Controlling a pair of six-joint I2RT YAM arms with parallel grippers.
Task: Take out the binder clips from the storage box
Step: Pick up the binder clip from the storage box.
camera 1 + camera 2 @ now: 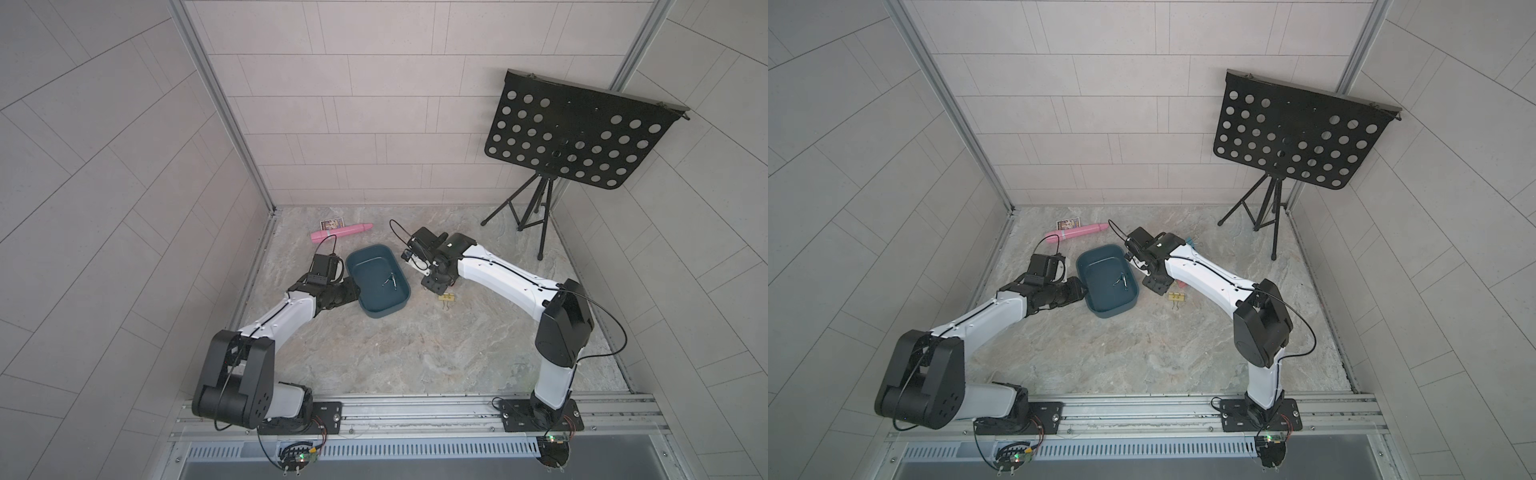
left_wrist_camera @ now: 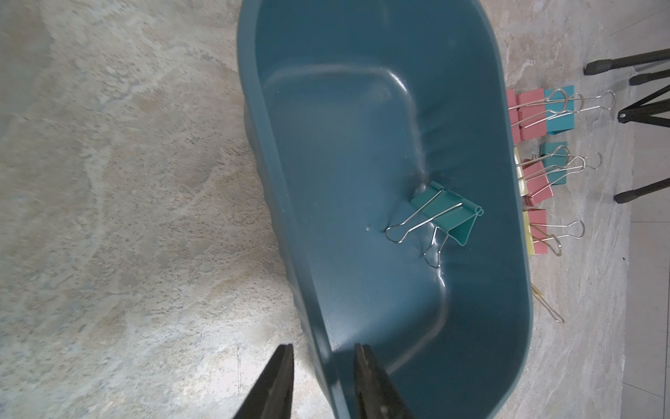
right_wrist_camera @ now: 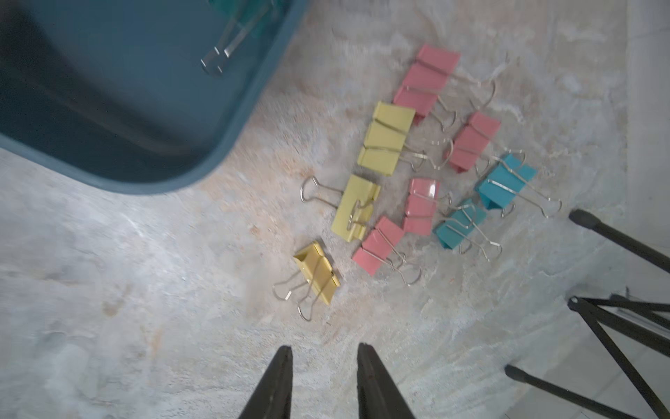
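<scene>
Next, my right gripper reaches into the storage box and grabs the body of the teal binder clip point(image 1: 392, 277) point(image 3: 259, 9) that lies on the bottom of the box.
The dark teal storage box point(image 1: 365, 266) point(image 1: 1098, 268) sits between my arms. One teal binder clip point(image 2: 446, 214) point(image 1: 390, 280) lies inside it on the bottom. Several pink, yellow and teal binder clips point(image 3: 420, 174) point(image 2: 536, 174) lie on the floor just right of the box. My left gripper point(image 2: 322, 348) point(image 1: 351, 291) straddles the box's left wall, one finger inside and one outside, open. My right gripper point(image 3: 325, 348) point(image 1: 434, 286) hangs open over bare floor beside a yellow clip point(image 3: 318, 272) point(image 1: 445, 297), with nothing between its fingers.
A long pink tube point(image 1: 340, 232) and a small printed card point(image 1: 332, 223) lie behind the box at the back left. A black perforated music stand point(image 1: 582, 133) rises at the back right. Its tripod legs point(image 3: 616, 235) reach the floor close to the clips.
</scene>
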